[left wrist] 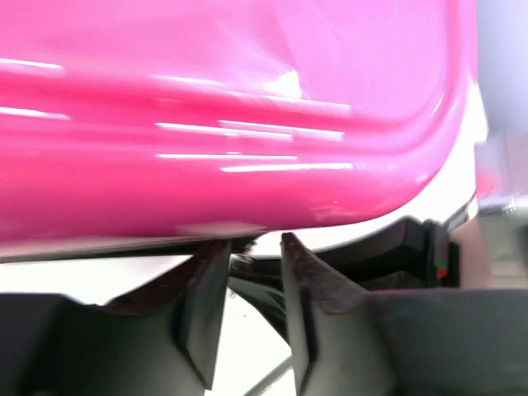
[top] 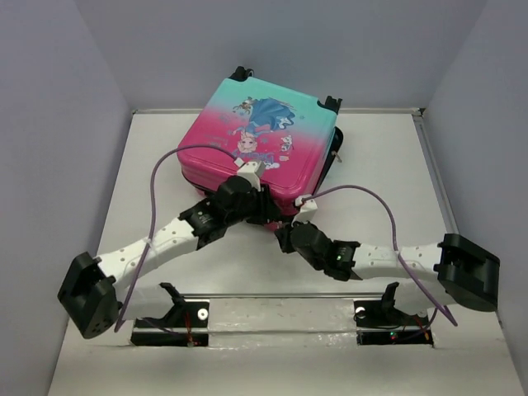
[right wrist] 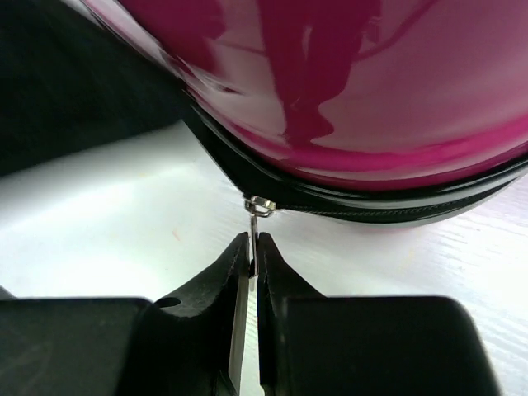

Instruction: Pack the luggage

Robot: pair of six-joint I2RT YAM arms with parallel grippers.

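Note:
My right gripper will let go of the zipper pull over the white table (top: 306, 240) just in front of the luggage's pink front corner.
The luggage (top: 264, 132) lies flat at the back middle of the table, lid down, pink at the front and teal at the back, with the princess print on top. My right gripper (top: 289, 227) is at its front right corner. In the right wrist view this gripper (right wrist: 253, 243) is shut on the small metal zipper pull (right wrist: 257, 216), which hangs from the black zipper seam (right wrist: 371, 210). My left gripper (top: 264, 198) is at the front edge. In the left wrist view its fingers (left wrist: 252, 247) are apart, tips just under the pink shell (left wrist: 247, 107), holding nothing I can see.
The white table (top: 388, 181) has low walls at the left, back and right. Two black mounts (top: 173, 313) (top: 388, 318) sit at the near edge. Purple cables (top: 157, 206) arc over both arms. The suitcase's black wheels (top: 330, 103) point to the back.

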